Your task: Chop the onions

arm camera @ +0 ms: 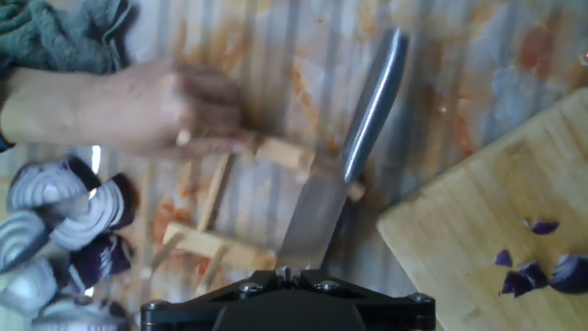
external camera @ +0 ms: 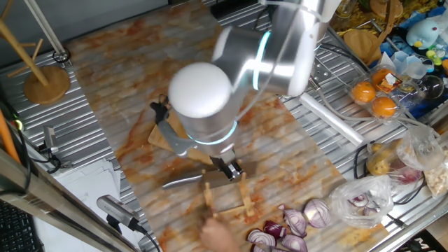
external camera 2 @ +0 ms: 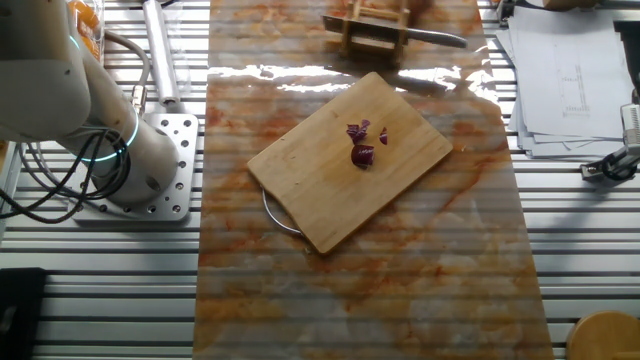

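Next, my gripper lets go of the steel knife between the pegs at the cutting-board end of the small wooden rack (external camera: 205, 172) (arm camera: 322, 179).
The onions (external camera 2: 363, 146) are a few small dark purple pieces in the middle of the wooden cutting board (external camera 2: 310, 190). In the hand view they lie at the right edge (arm camera: 537, 274) on the board (arm camera: 459, 230). A steel knife (arm camera: 354, 147) is across a small wooden rack (arm camera: 216, 244) that a person's hand (arm camera: 138, 110) steadies. My gripper (external camera: 227, 168) is at the knife, to the side of the board. Only its black body shows in the hand view (arm camera: 289, 299); the fingertips are hidden, so I cannot tell whether it grips the knife.
Several halved red onions (external camera: 290, 227) lie beside the rack, and show at the left of the hand view (arm camera: 64, 211). A clear bag with purple scraps (external camera: 364, 199), oranges (external camera: 374, 98) and clutter sit beyond. A wooden stand (external camera: 45, 80) is at the far corner.
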{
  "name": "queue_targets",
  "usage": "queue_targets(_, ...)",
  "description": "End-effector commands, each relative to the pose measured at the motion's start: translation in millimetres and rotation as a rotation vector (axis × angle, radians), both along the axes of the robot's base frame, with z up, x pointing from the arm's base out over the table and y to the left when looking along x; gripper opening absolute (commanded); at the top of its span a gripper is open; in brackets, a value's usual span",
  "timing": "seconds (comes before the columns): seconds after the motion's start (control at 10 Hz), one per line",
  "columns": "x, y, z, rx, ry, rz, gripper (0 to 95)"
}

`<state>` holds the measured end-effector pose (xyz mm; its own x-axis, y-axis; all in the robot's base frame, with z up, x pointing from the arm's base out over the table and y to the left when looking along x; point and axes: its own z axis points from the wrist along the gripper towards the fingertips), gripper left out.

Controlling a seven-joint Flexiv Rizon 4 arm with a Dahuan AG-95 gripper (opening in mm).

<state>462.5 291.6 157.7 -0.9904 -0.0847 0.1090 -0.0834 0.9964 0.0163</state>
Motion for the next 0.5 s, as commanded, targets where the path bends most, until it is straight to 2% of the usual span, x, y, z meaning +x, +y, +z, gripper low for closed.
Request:
queue_targets(0.1,8.0,-5.3,-5.6,-0.007,-0.002,-0.085,0.0)
queue_targets(0.2,12.4,-11.8,-8.0,-0.014,0.001,-0.1,0.0)
queue_targets(0.4,22.4,-41.5,-11.6,-0.005,-0.005,-0.094,0.0)
queue_targets(0.5,24.2,-49.5,-12.5,-0.001,-0.004,-0.101,0.0)
